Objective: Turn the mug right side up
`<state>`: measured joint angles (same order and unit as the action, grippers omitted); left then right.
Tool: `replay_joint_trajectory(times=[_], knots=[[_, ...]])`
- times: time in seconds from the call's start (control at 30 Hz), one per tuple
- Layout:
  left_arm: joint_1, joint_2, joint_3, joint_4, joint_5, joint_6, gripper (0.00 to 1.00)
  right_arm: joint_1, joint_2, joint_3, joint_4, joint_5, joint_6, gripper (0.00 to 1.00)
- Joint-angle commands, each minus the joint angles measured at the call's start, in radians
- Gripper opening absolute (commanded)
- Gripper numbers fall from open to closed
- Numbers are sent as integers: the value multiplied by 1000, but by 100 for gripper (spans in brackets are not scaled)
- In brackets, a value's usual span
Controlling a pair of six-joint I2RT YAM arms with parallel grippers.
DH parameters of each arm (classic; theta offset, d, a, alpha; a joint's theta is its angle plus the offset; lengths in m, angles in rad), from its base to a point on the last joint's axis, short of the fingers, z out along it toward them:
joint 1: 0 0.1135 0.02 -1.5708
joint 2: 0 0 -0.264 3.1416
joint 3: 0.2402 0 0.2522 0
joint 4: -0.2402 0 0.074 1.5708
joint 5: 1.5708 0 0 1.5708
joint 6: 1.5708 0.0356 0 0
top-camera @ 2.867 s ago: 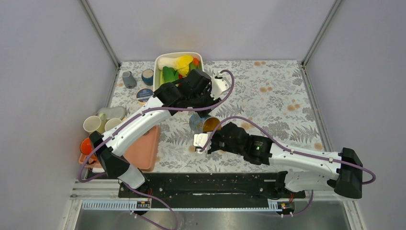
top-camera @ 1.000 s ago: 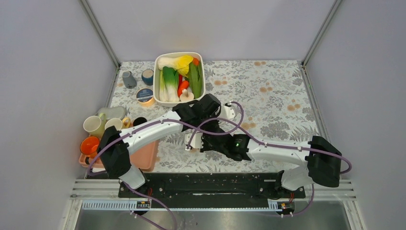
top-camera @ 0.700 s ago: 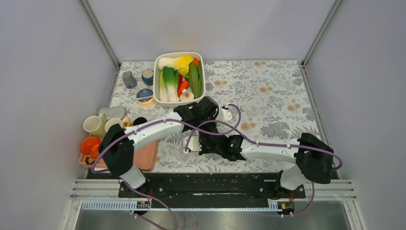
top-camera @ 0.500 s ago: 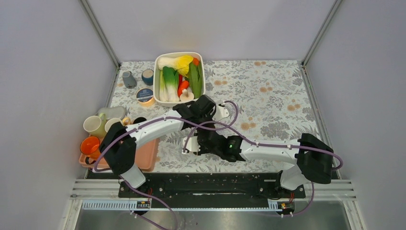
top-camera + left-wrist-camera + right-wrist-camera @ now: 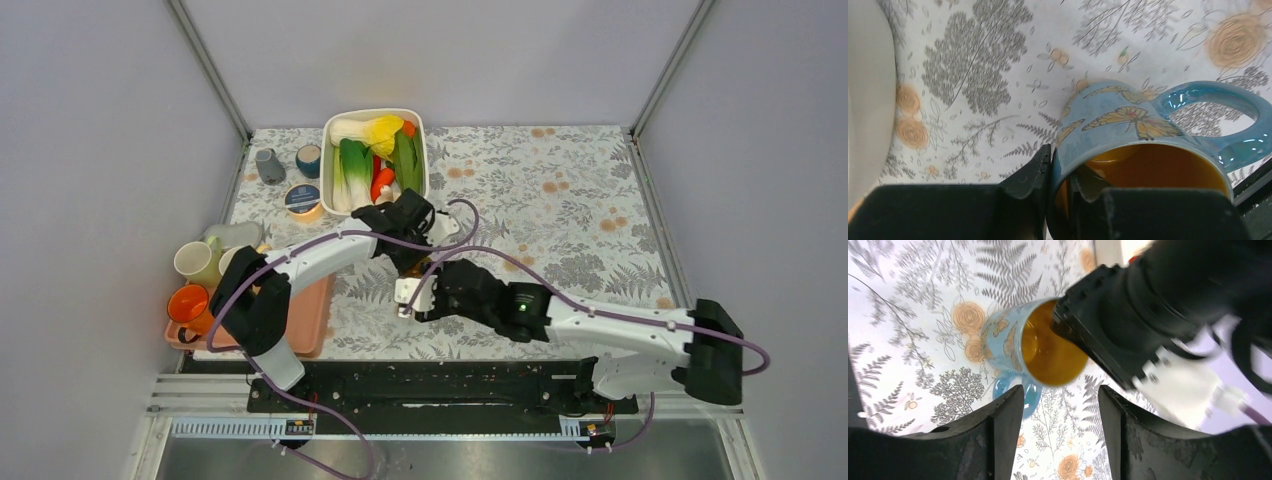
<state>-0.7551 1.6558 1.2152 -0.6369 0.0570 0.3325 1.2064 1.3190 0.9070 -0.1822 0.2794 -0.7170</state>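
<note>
I need to release the blue mug with my left gripper on the pink tray [image 5: 230, 305] beside the orange mug, before the pale cups.
The mug [image 5: 1128, 125] is blue with butterflies and orange inside. It hangs tilted, its mouth up toward the cameras and its handle [image 5: 1218, 100] out to one side. My left gripper [image 5: 1060, 200] is shut on its rim, one finger outside the wall and one inside. In the right wrist view the mug [image 5: 1018, 340] sits ahead of my right gripper [image 5: 1060, 430], which is open with only tablecloth between its fingers; the handle lies by the left fingertip. From above, both grippers [image 5: 408, 240] [image 5: 408, 297] cover most of the mug. Whether its base touches the cloth I cannot tell.
A white tub of vegetables [image 5: 332, 190] stands just behind the left gripper. A pink tray [image 5: 310, 310], an orange mug [image 5: 185, 302] and pale cups [image 5: 195, 258] crowd the left edge. Small cups [image 5: 270, 165] stand at the back left.
My right gripper's jaws have spread apart. The left gripper has come down and closed on the mug.
</note>
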Motion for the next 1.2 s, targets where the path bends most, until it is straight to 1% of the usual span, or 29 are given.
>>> replay_joint_trajectory(times=[0.0,0.13,0.3,0.37,0.47,0.53,0.57,0.63,0.7,0.73,0.77,0.8,0.83,1.03,1.1,1.17], knots=[[86,-32,49,-22,111,-39,0,2,-173,-38,21,-167,36,66],[148,-62,60,-27,139,-44,0,1,-263,-86,18,-258,77,68],[238,-127,81,-100,180,-45,0,-1,-310,-109,19,-276,126,68],[281,-191,97,-164,192,-28,0,-14,-333,-121,40,-267,154,69],[340,-307,122,-297,198,10,0,-69,-346,-133,68,-255,226,70],[389,-373,145,-408,178,40,0,-114,-344,-142,81,-260,289,70],[414,-402,156,-492,170,55,0,-142,-342,-145,86,-261,314,70],[477,-463,158,-598,158,91,0,-174,-339,-151,96,-245,368,71],[554,-534,138,-669,137,124,0,-200,-336,-160,108,-198,415,75],[593,-564,127,-692,129,136,0,-210,-336,-169,115,-175,433,79],[638,-591,119,-713,129,152,0,-222,-337,-180,125,-156,452,84],[677,-615,114,-736,136,167,0,-234,-340,-189,134,-136,471,93],[715,-632,114,-762,136,184,0,-245,-342,-198,143,-119,490,99],[960,-666,116,-862,135,311,0,-310,-358,-233,151,20,568,99],[1043,-662,102,-877,132,353,0,-327,-375,-250,152,44,570,100],[1133,-654,79,-858,117,387,0,-340,-394,-268,154,48,564,100]])
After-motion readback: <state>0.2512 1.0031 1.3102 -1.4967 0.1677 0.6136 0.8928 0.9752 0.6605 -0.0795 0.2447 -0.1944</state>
